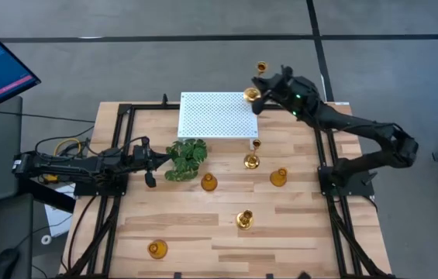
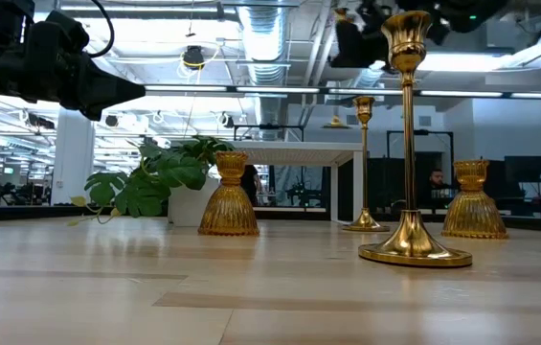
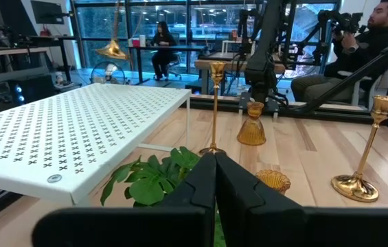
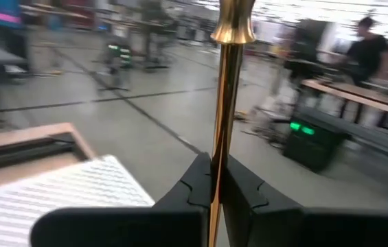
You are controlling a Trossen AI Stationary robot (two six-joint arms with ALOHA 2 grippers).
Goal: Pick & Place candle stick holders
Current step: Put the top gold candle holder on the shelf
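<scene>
My right gripper should release the tall gold candle stick holder on the white platform's far corner (image 1: 241, 101) opposite the green plant.
My right gripper (image 1: 259, 84) is raised over the far right corner of the white perforated platform (image 1: 215, 116), shut on a tall gold candle stick holder (image 1: 261, 69). On the wood table stand two more tall holders (image 1: 252, 160) (image 1: 244, 219) and three squat cone-shaped ones (image 1: 278, 177) (image 1: 208, 182) (image 1: 156, 249), each on its round base. My left gripper (image 1: 150, 164) waits shut at the table's left side, just beside the green plant (image 1: 186, 157). My right gripper pinches the holder's thin stem (image 4: 222, 140) between its two fingers, below a knob (image 4: 233, 31) on the stem. The fingers lie about level and across the stem. The holder is lifted clear and roughly upright, its round base (image 3: 111, 49) hanging above the platform.
The platform stands on thin legs at the table's far middle. The potted plant sits by its near left corner. Black frame rails (image 1: 118, 132) run along both table sides. A person (image 3: 358, 48) sits beyond the table's right edge. Bare wood (image 1: 195, 232) lies toward the near edge.
</scene>
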